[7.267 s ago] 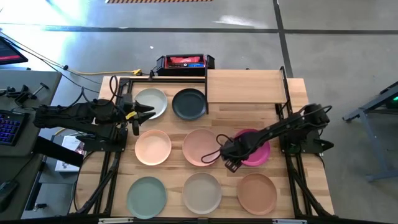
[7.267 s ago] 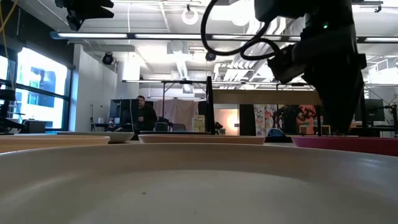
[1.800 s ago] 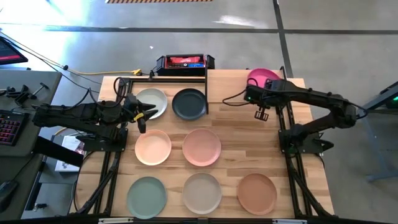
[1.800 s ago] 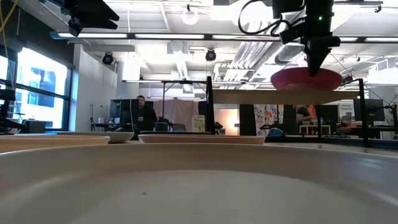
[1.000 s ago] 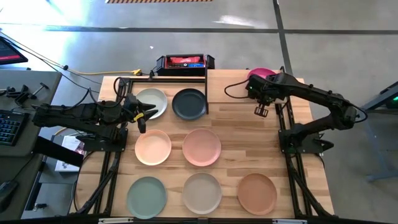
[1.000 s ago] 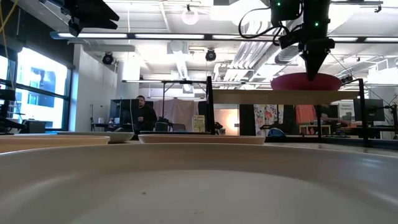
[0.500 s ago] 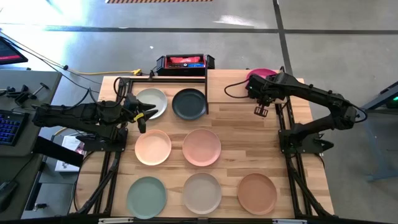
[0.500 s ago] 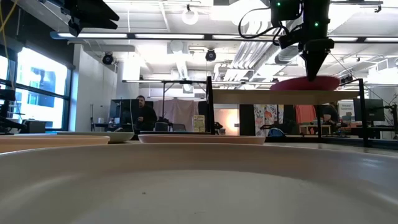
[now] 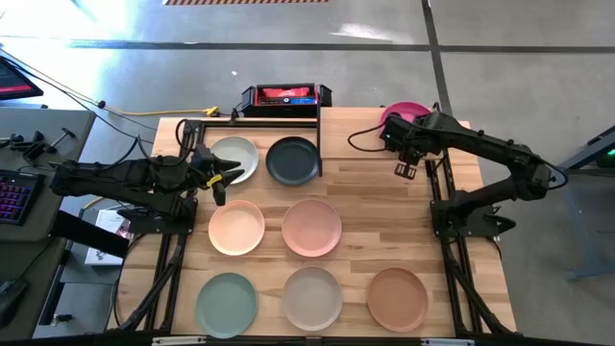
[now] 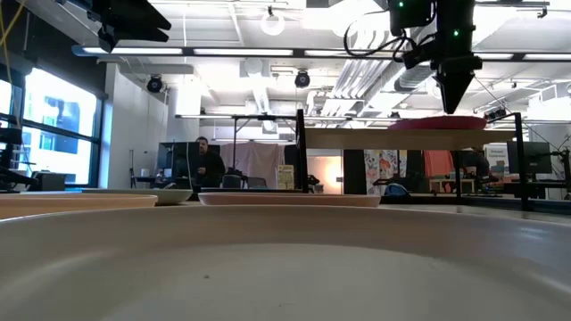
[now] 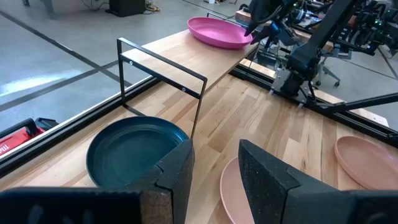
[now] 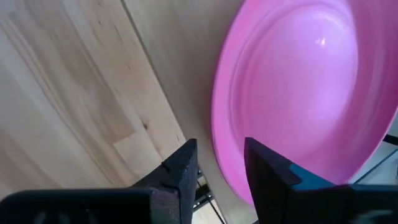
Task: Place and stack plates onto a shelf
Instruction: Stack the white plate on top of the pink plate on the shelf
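The white-grey plate is the next place for my left gripper. Next, I move it there and close it on its near rim point(image 9: 242, 181), on the side facing the peach plate.
The magenta plate point(image 9: 399, 112) lies flat on the light-wood shelf point(image 9: 375, 135) at its far right end, its underside on the panel point(image 10: 442, 123). My right gripper point(image 12: 221, 171) stands open just over the plate's near rim, pointing steeply down; in the low view its tip point(image 10: 455, 105) hangs just above the plate. My left gripper point(image 11: 214, 168) waits open at the table's left, beside the white-grey plate point(image 9: 233, 159). The charcoal plate point(image 9: 292, 160), peach plate point(image 9: 236, 228), pink plate point(image 9: 311, 228), sage plate point(image 9: 227, 305), beige plate point(image 9: 311, 298) and tan plate point(image 9: 397, 299) lie on the tabletop.
A black-and-red box point(image 9: 285, 96) sits behind the table's far edge. The shelf's black posts point(image 11: 199, 106) stand beside the charcoal plate. The shelf's left part is bare wood. A person point(image 10: 203, 165) stands far off in the room.
My right gripper has opened and let go of the magenta plate. The plate, held slightly tilted just over the shelf a second ago, has dropped and now lies flat on it. The gripper stays over the plate's rim.
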Controlling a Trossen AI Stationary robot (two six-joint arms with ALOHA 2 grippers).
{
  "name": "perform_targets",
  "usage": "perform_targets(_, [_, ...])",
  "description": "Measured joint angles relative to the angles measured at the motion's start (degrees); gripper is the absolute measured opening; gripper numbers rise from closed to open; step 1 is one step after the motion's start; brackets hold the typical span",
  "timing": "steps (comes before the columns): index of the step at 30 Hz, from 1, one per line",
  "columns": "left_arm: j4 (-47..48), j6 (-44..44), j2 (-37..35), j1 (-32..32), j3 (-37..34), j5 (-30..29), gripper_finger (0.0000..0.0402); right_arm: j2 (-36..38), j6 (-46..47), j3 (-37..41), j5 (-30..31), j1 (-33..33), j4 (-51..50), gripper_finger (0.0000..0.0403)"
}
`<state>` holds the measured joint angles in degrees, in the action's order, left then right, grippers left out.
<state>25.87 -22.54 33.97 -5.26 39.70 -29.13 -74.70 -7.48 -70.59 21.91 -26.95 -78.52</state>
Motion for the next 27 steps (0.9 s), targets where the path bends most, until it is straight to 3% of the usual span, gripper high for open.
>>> perform_targets(6, [0.0,-0.4,0.0,0.0,0.0,0.0,0.0117,0.0,3.9,-5.3,-3.0,2.2,-2.9,0.011])
perform_targets(18, [0.7,-7.1,1.3,0.0,0.0,8.3,0.0117,0.0,19.1,-10.7,-24.7,8.4,-3.3,0.011])
perform_targets(27, [4.7,-17.9,6.3,0.0,0.0,14.6,0.0117,0.0,26.1,-10.7,-26.0,15.1,-3.0,0.011])
